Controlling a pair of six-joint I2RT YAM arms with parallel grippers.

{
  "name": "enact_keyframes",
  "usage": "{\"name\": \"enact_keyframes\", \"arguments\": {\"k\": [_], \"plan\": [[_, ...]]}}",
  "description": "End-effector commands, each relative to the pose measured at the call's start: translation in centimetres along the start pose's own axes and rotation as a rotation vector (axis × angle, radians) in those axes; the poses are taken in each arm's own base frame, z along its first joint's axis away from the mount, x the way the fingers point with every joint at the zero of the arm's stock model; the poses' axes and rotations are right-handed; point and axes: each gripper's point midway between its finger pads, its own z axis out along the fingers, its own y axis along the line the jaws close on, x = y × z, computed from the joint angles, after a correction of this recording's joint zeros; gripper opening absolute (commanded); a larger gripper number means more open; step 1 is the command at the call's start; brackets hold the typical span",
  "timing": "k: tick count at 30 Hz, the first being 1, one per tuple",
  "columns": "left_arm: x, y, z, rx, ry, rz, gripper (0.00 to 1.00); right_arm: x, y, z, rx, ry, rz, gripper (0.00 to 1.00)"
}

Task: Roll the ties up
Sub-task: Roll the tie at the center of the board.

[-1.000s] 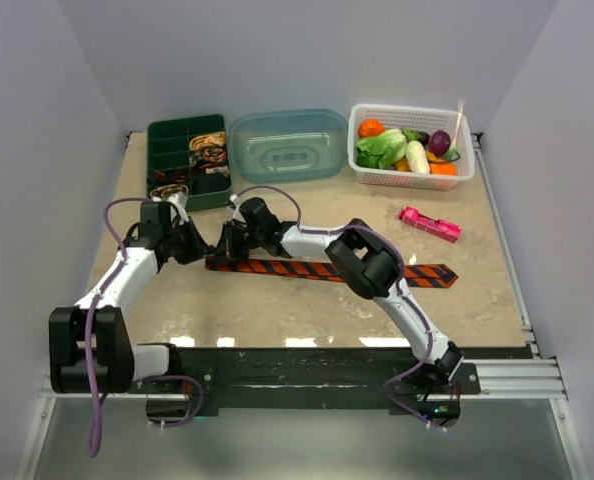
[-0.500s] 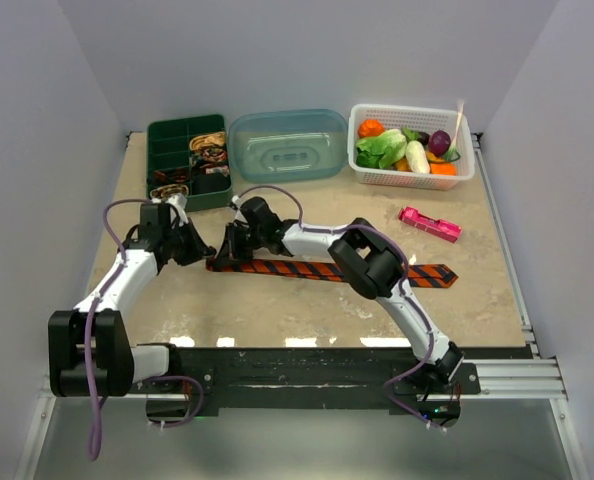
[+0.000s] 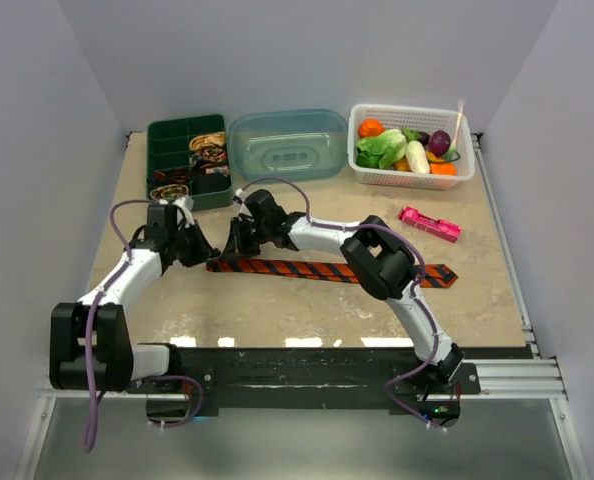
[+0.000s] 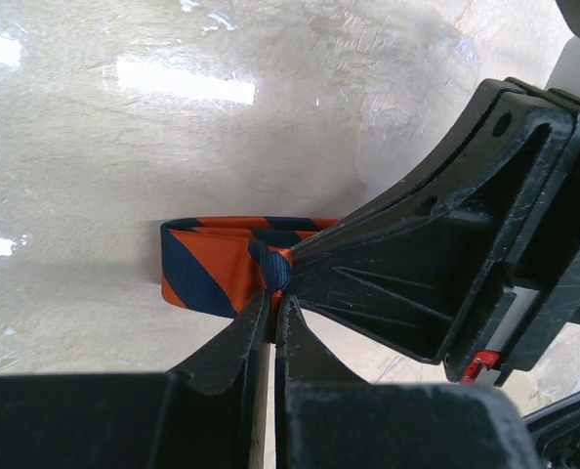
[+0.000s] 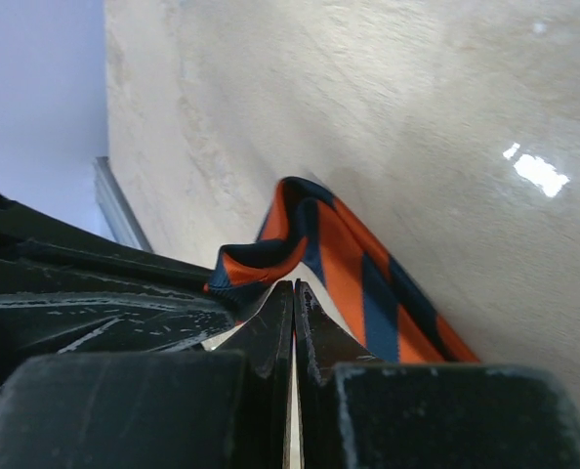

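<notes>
I am pinching the tie's fold with my left gripper close against my right gripper while the tie's folded end lies loose, so next I open my left gripper and take that outer end [image 4: 186, 262].
An orange tie [image 3: 307, 269] with dark diagonal stripes lies stretched across the middle of the table. Its narrow left end is folded back on itself [image 4: 207, 269]. My left gripper [image 3: 206, 254] is shut on that fold, with the fabric pinched at its tips [image 4: 272, 296]. My right gripper [image 3: 233, 247] meets the same spot from the other side. Its jaws are pressed together [image 5: 293, 285] with no cloth between them, and the tie's curled edge [image 5: 261, 262] lies just past their tips. Small coiled ties [image 3: 210, 150] sit in the green box.
A green compartment box [image 3: 163, 138] stands at the back left, next to a clear blue lidded container [image 3: 287, 145]. A white basket [image 3: 413, 181] of toy vegetables is at the back right. A pink gadget [image 3: 429, 224] lies right of centre.
Both grippers have shifted slightly right while staying at the tie's left end. The tie's long part has not moved.
</notes>
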Motion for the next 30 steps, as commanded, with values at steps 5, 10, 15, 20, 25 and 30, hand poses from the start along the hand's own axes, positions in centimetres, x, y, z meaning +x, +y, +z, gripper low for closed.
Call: {"name": "enact_keyframes", "arguments": {"k": [5,10,15,20,25,30], "plan": [[0.9,-0.6,1.8,0.026,0.016,-0.012,0.00,-1.3,-0.4,-3.6,0.099,-0.046,-0.055,0.00],[1.5,-0.2,2.8,0.025,0.039,-0.021,0.00,-2.2,-0.9,-5.3,0.143,-0.083,-0.085,0.00],[1.9,-0.3,3.7,0.041,0.052,-0.034,0.01,-2.6,-0.6,-5.8,0.149,-0.089,-0.105,0.00],[2.1,-0.8,4.1,0.078,0.055,-0.051,0.05,-2.5,-0.5,-5.5,0.136,-0.078,-0.111,0.00],[2.1,-1.1,4.1,0.091,0.054,-0.055,0.25,-2.5,-0.4,-5.3,0.128,-0.078,-0.117,0.00],[2.1,-1.4,3.7,0.103,0.046,-0.061,0.32,-2.5,0.1,-5.0,0.100,-0.076,-0.124,0.00]]}}
